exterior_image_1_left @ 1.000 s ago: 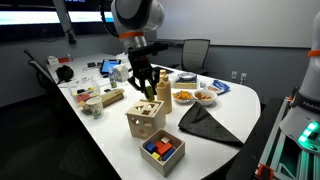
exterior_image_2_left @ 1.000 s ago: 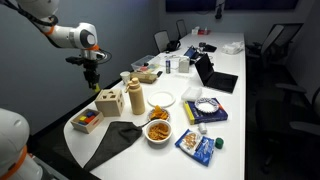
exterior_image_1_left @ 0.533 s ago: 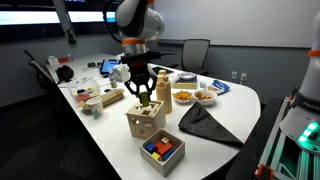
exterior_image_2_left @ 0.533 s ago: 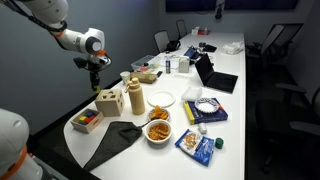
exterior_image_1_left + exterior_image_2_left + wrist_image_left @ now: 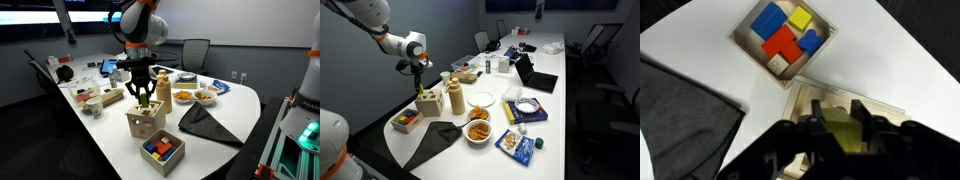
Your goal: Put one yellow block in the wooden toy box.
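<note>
Next, my gripper releases the yellow block at the holed top side of the pale wooden toy box (image 5: 150,103).
My gripper (image 5: 142,96) hangs just above the pale wooden toy box (image 5: 145,120), a cube with holes cut in its faces, also seen in an exterior view (image 5: 428,101). In the wrist view the gripper (image 5: 838,125) is shut on a yellow block (image 5: 837,135), held right over the box's top (image 5: 805,100). The low wooden tray (image 5: 161,151) of coloured blocks lies in front of the box; in the wrist view (image 5: 782,40) it holds blue, red and yellow pieces, one yellow block (image 5: 800,18) at its corner.
A dark grey cloth (image 5: 208,123) lies beside the box. A tall tan bottle (image 5: 455,96), bowls of snacks (image 5: 477,130), a white plate (image 5: 482,99), a laptop (image 5: 535,75) and snack packets (image 5: 517,145) crowd the table. Office chairs stand behind it.
The arm has shifted only slightly sideways with the yellow block, over the box's top, and has come down a little.
</note>
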`<state>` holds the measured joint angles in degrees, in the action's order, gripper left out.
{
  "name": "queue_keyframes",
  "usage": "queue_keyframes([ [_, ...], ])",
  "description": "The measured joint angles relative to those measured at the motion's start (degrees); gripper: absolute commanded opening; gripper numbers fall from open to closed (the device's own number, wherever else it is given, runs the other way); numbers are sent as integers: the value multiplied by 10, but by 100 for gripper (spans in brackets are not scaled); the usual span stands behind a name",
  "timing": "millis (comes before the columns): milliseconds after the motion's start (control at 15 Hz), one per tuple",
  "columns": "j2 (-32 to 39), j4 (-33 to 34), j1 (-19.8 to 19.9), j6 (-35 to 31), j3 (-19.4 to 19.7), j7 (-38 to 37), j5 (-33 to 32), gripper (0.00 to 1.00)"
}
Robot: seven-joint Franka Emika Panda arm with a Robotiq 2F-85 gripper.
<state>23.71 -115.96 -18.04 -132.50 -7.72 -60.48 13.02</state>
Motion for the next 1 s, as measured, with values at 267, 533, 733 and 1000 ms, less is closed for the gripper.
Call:
queue_keyframes([
  [267, 0, -29, 0, -55, 1, -55, 7, 9],
  [533, 0, -52, 1, -100, 6, -85, 15, 9],
  [733, -1, -60, 6, -120, 7, -94, 17, 9],
  [1000, -3, -61, 14, -125, 8, -97, 17, 9],
])
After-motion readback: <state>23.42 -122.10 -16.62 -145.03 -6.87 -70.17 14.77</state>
